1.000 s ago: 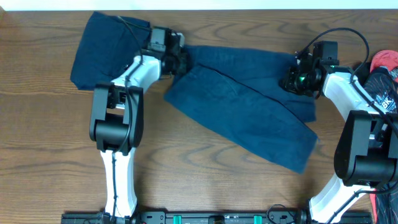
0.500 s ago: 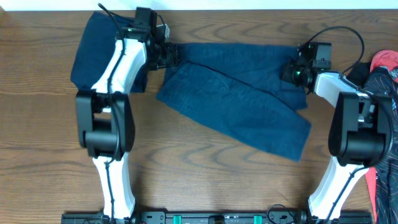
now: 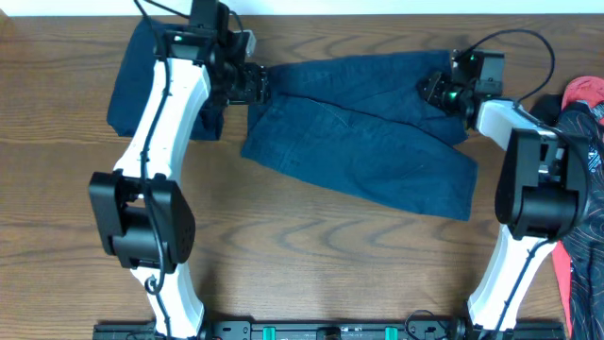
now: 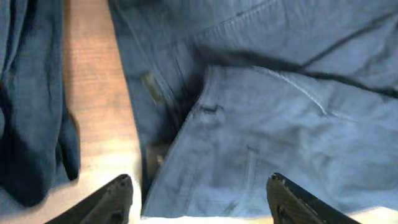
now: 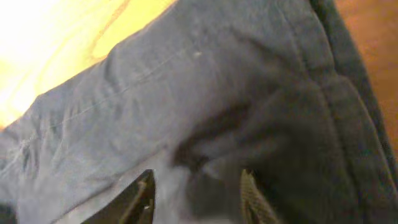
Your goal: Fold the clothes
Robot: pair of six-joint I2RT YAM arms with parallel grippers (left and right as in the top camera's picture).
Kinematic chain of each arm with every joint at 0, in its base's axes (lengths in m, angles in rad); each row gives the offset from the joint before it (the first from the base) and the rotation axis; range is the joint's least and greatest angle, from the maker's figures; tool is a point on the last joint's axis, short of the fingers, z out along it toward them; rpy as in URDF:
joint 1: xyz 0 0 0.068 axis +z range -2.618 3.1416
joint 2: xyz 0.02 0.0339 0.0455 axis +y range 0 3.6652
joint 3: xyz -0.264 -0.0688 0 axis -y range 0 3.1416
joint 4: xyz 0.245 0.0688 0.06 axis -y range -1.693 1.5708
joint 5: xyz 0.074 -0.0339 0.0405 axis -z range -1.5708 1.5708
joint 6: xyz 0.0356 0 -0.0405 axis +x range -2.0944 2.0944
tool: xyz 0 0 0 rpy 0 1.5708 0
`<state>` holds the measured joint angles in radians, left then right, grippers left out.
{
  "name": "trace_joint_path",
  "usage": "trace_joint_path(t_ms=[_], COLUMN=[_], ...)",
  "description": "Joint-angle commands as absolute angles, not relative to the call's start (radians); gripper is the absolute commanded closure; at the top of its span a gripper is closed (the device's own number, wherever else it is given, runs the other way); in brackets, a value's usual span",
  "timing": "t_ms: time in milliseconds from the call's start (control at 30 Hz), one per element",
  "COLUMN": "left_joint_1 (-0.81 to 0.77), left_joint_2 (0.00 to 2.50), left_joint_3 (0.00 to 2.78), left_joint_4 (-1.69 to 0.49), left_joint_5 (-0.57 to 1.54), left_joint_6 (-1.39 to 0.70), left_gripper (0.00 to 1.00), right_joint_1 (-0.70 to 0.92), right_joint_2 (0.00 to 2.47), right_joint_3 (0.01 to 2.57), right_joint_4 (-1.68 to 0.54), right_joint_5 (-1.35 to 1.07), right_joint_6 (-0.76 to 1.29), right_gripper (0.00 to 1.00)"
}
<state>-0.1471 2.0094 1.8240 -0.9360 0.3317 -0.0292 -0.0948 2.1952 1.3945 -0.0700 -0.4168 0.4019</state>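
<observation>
The short trousers have their end near the bundled garment. Next, my left gripper closes there on the far corner of the top layer (image 3: 283,98) (image 4: 212,71) of the trousers.
Dark navy clothes lie along the far side of the table. A wide pair of short trousers (image 3: 368,151) is folded over itself, its waistband end on the left. My left gripper (image 3: 257,87) hovers at that left end, jaws wide open over the denim (image 4: 280,112), holding nothing (image 4: 200,190). At the garment's far right corner, my right gripper (image 3: 432,90) has its fingers apart over a dark fold of the cloth (image 5: 155,93), not clamped on it (image 5: 198,193). A second navy garment (image 3: 137,80) lies bundled at the far left, partly under my left arm.
A red and black heap of other clothing (image 3: 580,104) sits at the table's right edge beside my right arm. The white far edge (image 3: 377,8) of the wooden table (image 3: 311,255) runs just behind both grippers. A strip of bare wood (image 4: 93,93) separates the two navy garments.
The right gripper carried the trousers' right end toward the far side of the table and the left drew its end slightly left, then both opened and let go. The garment now lies flatter and further back.
</observation>
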Motion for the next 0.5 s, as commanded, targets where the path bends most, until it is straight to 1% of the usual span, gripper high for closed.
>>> trace_joint_path(t_ms=[0,200,233,300,333,467], left_joint_1=[-0.153,-0.153,-0.153,-0.154,-0.154,-0.155], left_joint_2=[2.07,2.17,2.19,2.22,2.236,2.276], left_joint_3=[1.8,1.8,1.8,1.8,1.8,1.8], left_joint_4=[-0.884,-0.724,-0.698,-0.665,-0.648,-0.6], left_joint_5=[0.294,0.294,0.297,0.315,0.339,0.461], left_joint_6=[0.031,0.057,0.057,0.057,0.056,0.057], left_gripper=[0.28,0.28,0.29,0.35,0.36,0.36], right_joint_1=[-0.144,-0.185,-0.187,-0.188,-0.188,-0.187], right_joint_2=[2.059,1.845,1.814,1.769,1.749,1.697], right_joint_3=[1.411,1.411,1.411,1.411,1.411,1.411], right_joint_4=[-0.154,-0.43,-0.472,-0.536,-0.565,-0.663], right_joint_5=[-0.516,-0.539,-0.539,-0.538,-0.537,-0.498], right_joint_6=[0.31,0.221,0.218,0.199,0.191,0.181], right_gripper=[0.53,0.54,0.54,0.54,0.54,0.56])
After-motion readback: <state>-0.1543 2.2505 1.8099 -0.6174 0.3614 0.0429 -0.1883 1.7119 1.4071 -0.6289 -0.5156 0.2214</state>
